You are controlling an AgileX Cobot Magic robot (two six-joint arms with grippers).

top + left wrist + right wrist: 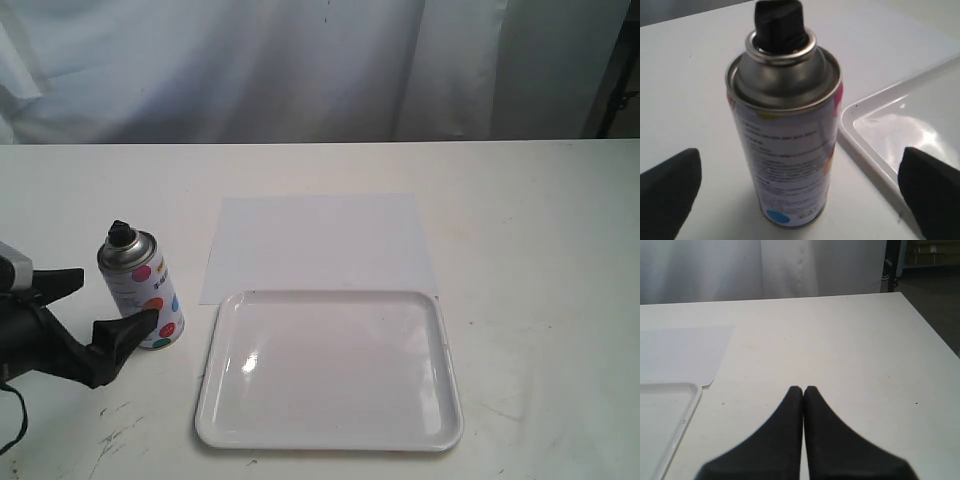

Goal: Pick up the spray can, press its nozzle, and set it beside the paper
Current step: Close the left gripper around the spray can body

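Next, my left gripper closes around the middle of the spray can's white body (145, 298) (789, 161), below the silver dome, so the black nozzle stays free for pressing.
The spray can (142, 292) stands upright on the table, left of the paper (320, 243); its body is white with coloured dots. Its black nozzle (121, 234) tops the silver dome. My left gripper (117, 297) is open and low at the can's left, one finger on each side. In the left wrist view the can (785, 135) and nozzle (778, 22) fill the middle, with the fingers (667, 187) wide apart and clear of it. My right gripper (803, 390) is shut on nothing over bare table, with the paper (680, 352) beyond it.
A glossy white tray (215, 375) with a raised rim lies just in front of the paper and right of the can; its rim (875, 165) is near one left finger. White curtains hang behind the table. The table's right edge (935, 340) drops to dark floor.
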